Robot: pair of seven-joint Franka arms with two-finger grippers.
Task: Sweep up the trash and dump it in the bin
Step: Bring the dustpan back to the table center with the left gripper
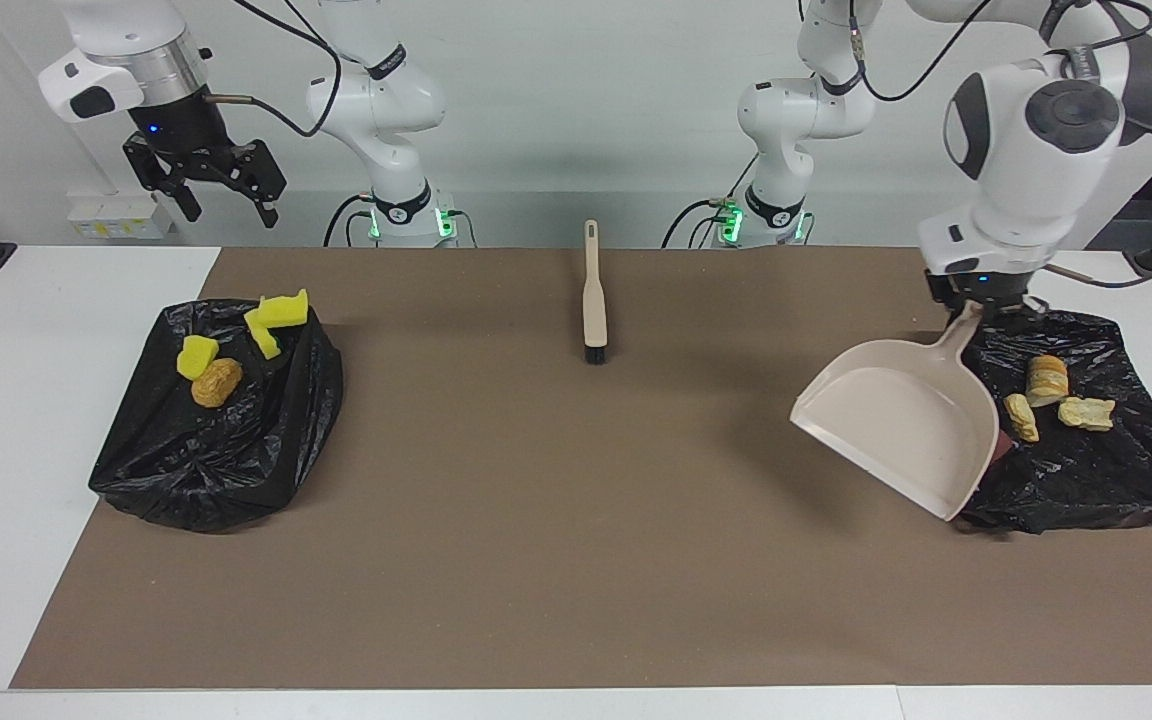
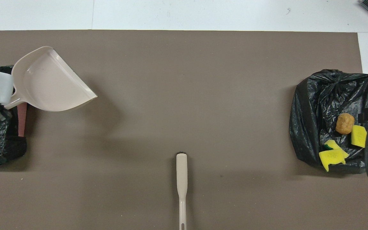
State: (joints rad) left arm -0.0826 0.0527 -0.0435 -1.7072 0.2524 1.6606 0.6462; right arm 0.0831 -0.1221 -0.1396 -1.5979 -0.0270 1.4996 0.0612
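Next, I let go of the beige dustpan with my left gripper on the brown mat (image 2: 171,94), just past the bristles of the beige brush.
My left gripper (image 1: 978,308) is shut on the handle of the beige dustpan (image 1: 896,430), which hangs tilted and empty over the mat beside the black-bag bin (image 1: 1086,480) at the left arm's end. Pale golden pastry chunks of trash (image 1: 1046,380) lie in that bin. A second black-bag bin (image 1: 216,440) at the right arm's end holds yellow sponge bits (image 1: 276,315) and an orange-brown lump (image 1: 216,383). High in the air near that bin, my right gripper (image 1: 228,205) stands open and holds nothing. From overhead the dustpan (image 2: 49,86) and the sponge bits (image 2: 331,156) show too.
The beige brush (image 1: 593,300) with black bristles lies on the brown mat (image 1: 576,520) midway between the arms' bases, handle toward the robots. A pink panel (image 2: 22,119) shows at the edge of the bin at the left arm's end.
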